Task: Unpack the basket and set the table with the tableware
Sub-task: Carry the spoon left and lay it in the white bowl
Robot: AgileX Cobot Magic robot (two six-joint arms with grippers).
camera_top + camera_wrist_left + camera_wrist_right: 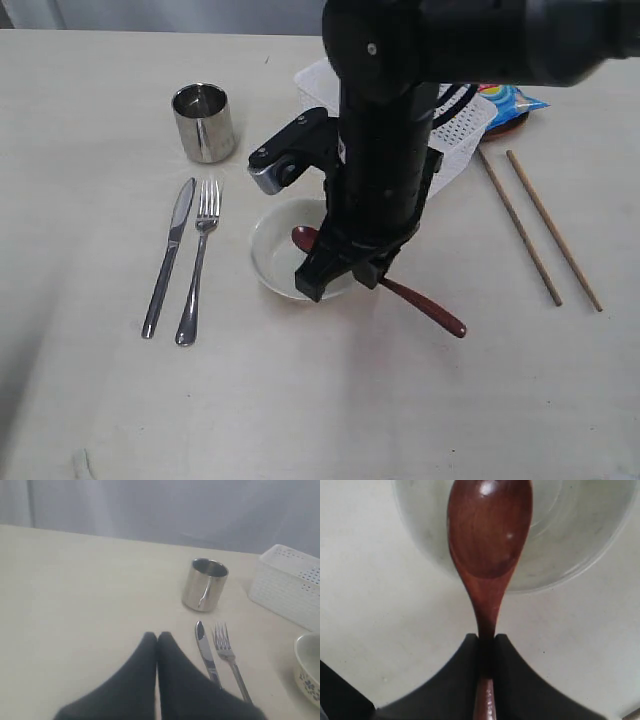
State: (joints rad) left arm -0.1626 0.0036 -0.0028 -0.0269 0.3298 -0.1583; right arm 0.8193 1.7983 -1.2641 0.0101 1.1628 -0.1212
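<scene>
My right gripper has the wooden spoon. It will release the spoon in the pale round bowl [345, 271] [512, 557], leaving the spoon's handle leaning over the bowl's rim.
My right gripper [486, 639] is shut on the neck of the reddish-brown wooden spoon [489, 530]. The spoon's head lies over the pale round bowl [570, 540]. In the exterior view that gripper [345, 278] stands at the bowl [272, 250], and the spoon's handle [430, 310] sticks out to the right. The steel cup [203, 122], knife [170, 255] and fork [198, 262] lie to the left. Two chopsticks [520, 225] lie on the right. The white basket [458, 135] is mostly hidden behind the arm. My left gripper [157, 636] is shut and empty, out of the exterior view.
A blue chips bag [512, 100] lies at the basket's far right, with a brown rim [508, 126] showing beneath it. The left wrist view shows the cup [205, 585], fork [227, 655], basket [290, 587] and bowl [310, 667] on the cream table [320, 400].
</scene>
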